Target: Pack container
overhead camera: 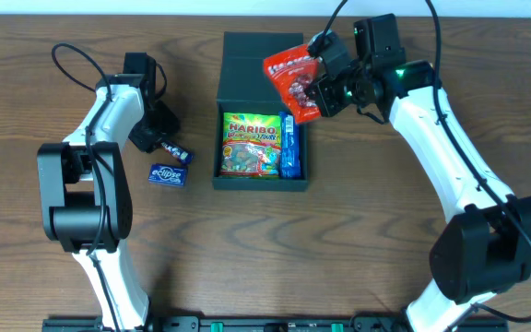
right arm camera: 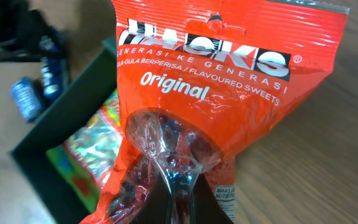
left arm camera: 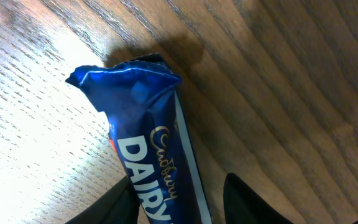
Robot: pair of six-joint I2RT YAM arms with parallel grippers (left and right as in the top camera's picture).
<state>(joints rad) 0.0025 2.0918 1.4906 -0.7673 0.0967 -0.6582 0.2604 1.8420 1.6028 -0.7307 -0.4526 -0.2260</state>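
The robot's right gripper should set the red Hacks sweets packet down on the front half of the Haribo bag (overhead camera: 251, 158) (right arm camera: 94, 163).
The dark teal container (overhead camera: 260, 182) stands open at mid-table, its flap lid (overhead camera: 258, 55) lying back. Inside lie a Haribo bag (overhead camera: 252, 146) and a blue packet (overhead camera: 289, 148). My right gripper (overhead camera: 325, 92) is shut on a red Hacks sweets packet (overhead camera: 293, 78) and holds it in the air over the container's back right corner; in the right wrist view the packet (right arm camera: 216, 74) hangs from the fingers (right arm camera: 179, 193). My left gripper (overhead camera: 155, 138) is open and straddles a blue Cadbury Dairy Milk bar (left arm camera: 148, 143) lying on the table; the right finger stands apart from it.
A small blue Eclipse packet (overhead camera: 167, 175) lies on the table left of the container, just in front of the Cadbury bar (overhead camera: 175, 151). The container's wall (right arm camera: 61, 118) and the Haribo bag (right arm camera: 92, 137) show below the red packet in the right wrist view.
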